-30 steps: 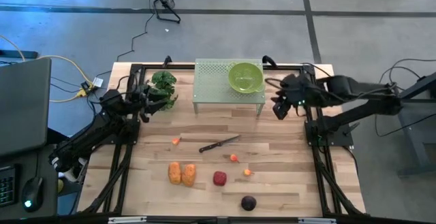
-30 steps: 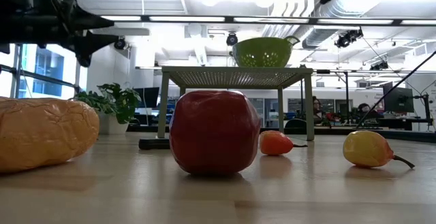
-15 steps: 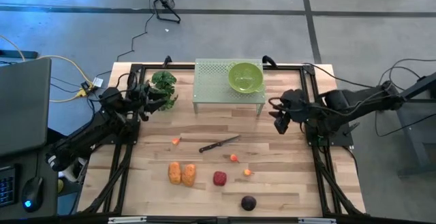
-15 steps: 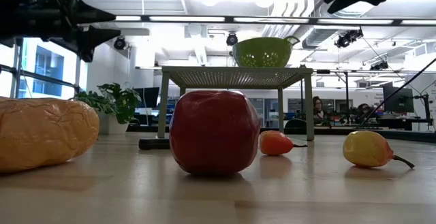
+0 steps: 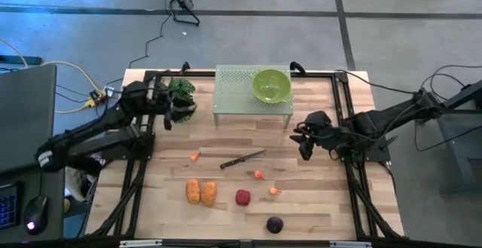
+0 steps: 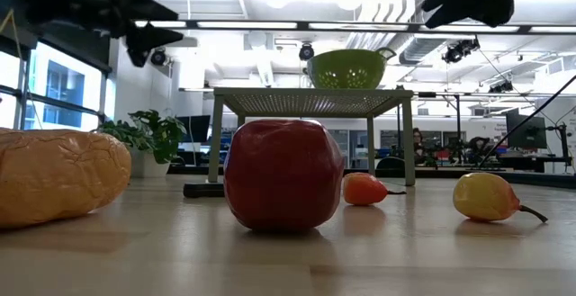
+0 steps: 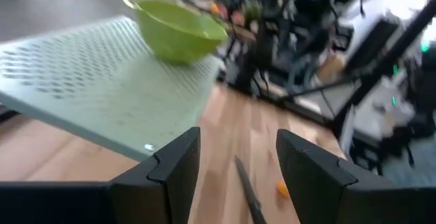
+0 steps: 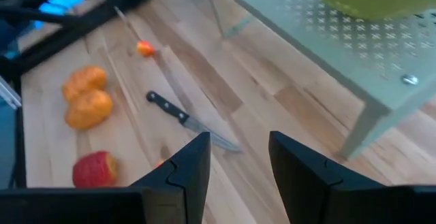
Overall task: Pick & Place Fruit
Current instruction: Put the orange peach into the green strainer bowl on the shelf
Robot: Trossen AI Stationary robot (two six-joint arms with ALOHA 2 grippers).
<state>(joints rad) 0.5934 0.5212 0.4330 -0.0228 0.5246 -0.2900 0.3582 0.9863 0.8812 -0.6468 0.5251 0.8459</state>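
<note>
Next, my left gripper closes on the body [image 5: 194, 157] of the tiny orange-red fruit that lies nearest the knife's handle.
The fruit lies on the wooden table: two orange oblong pieces [image 5: 201, 192], a red apple-like one [image 5: 242, 197], a dark purple round one [image 5: 275, 225] and tiny orange-red ones [image 5: 196, 156], [image 5: 259, 175], [image 5: 273, 191]. My left gripper [image 5: 170, 114] hangs open in the air at the far left, beside the leafy green bunch [image 5: 181, 93]; its wrist view shows nothing between its fingers [image 7: 178, 164]. My right gripper [image 5: 304, 141] hangs open above the table's right side, past the stand's right end; its fingers [image 8: 192, 164] hold nothing.
A green bowl [image 5: 271, 84] stands on a pale perforated stand [image 5: 233, 97] at the far middle. A dark knife [image 5: 242, 159] lies mid-table among the fruit. Black frame rails [image 5: 135, 180] run along both table sides. Bare wood lies between the stand and the knife.
My left gripper has risen and swung a little toward the far edge, by the leafy bunch. My right gripper has come down and moved toward the near edge, away from the stand. Both have stayed open. The fruit has not moved.
</note>
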